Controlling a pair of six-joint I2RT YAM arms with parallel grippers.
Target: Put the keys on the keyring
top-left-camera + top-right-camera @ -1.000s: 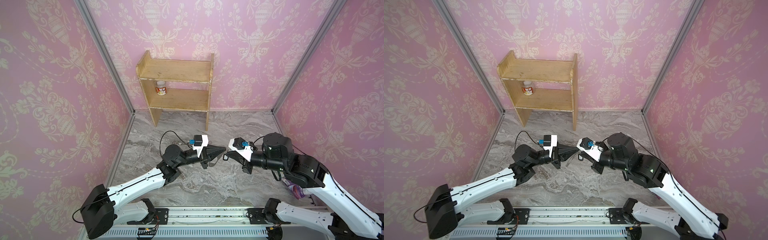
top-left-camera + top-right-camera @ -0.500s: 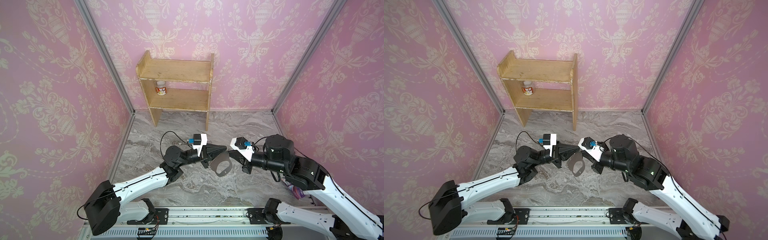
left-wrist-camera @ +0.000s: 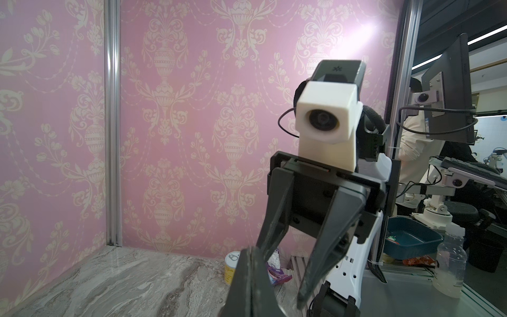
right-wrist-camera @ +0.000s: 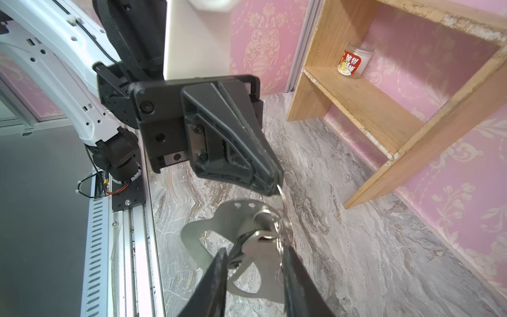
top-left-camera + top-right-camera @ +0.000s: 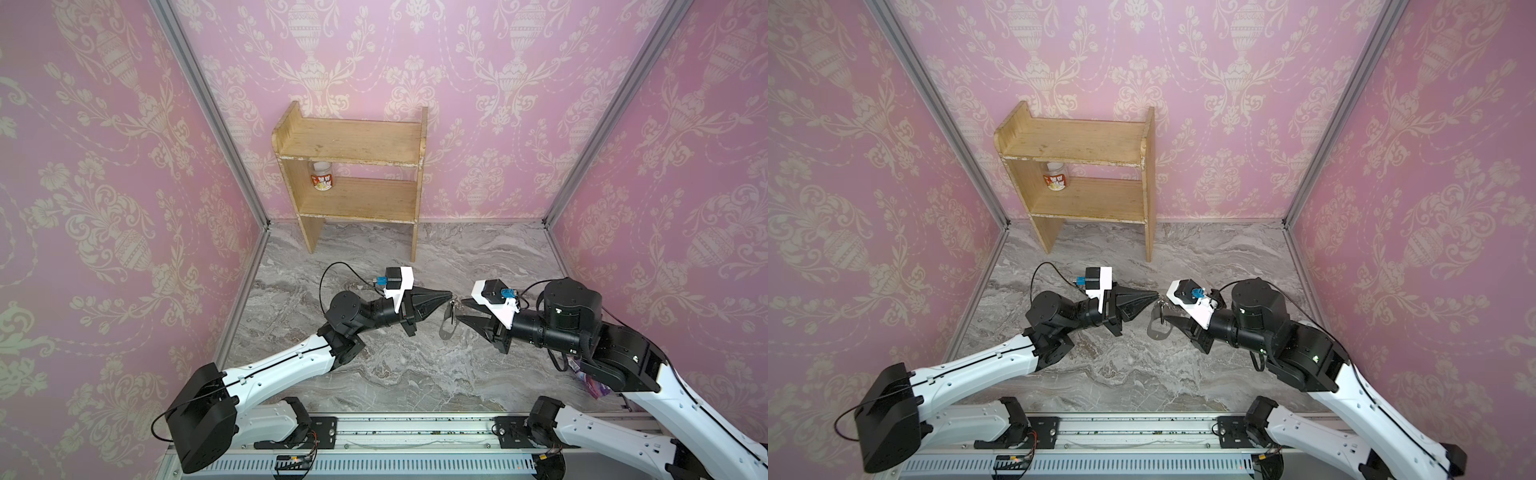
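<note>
I will take the ring (image 4: pixel 283 203) with my right gripper before my left gripper grips the plate, because the plate dangles loose from the split ring in my left gripper.
My left gripper (image 4: pixel 274 188) is shut on a small metal split ring of the keyring (image 4: pixel 208 238). The keyring is a flat grey plate with a handle slot, and it hangs below the closed tips. A silver key (image 4: pixel 260 244) and a dark one (image 4: pixel 240 248) hang on the rings against the plate. In both top views the plate (image 5: pixel 446 326) (image 5: pixel 1156 328) dangles between the two arms above the floor. My right gripper (image 4: pixel 255 248) (image 5: pixel 461 311) is open, with one finger on each side of the keys. The left wrist view shows the shut left jaws and the right gripper (image 3: pixel 282 271).
A wooden shelf (image 5: pixel 353 166) stands at the back wall with a small jar (image 5: pixel 322 178) on its lower board. A yellow can (image 3: pixel 231 267) and a purple packet (image 3: pixel 277 275) lie near the right arm's base. Pink walls close in three sides of the marble floor (image 5: pixel 395 374).
The right gripper was shut tip to tip with the left one and has now opened. The plate swung down and hangs from the left gripper alone, now turned more edge-on.
</note>
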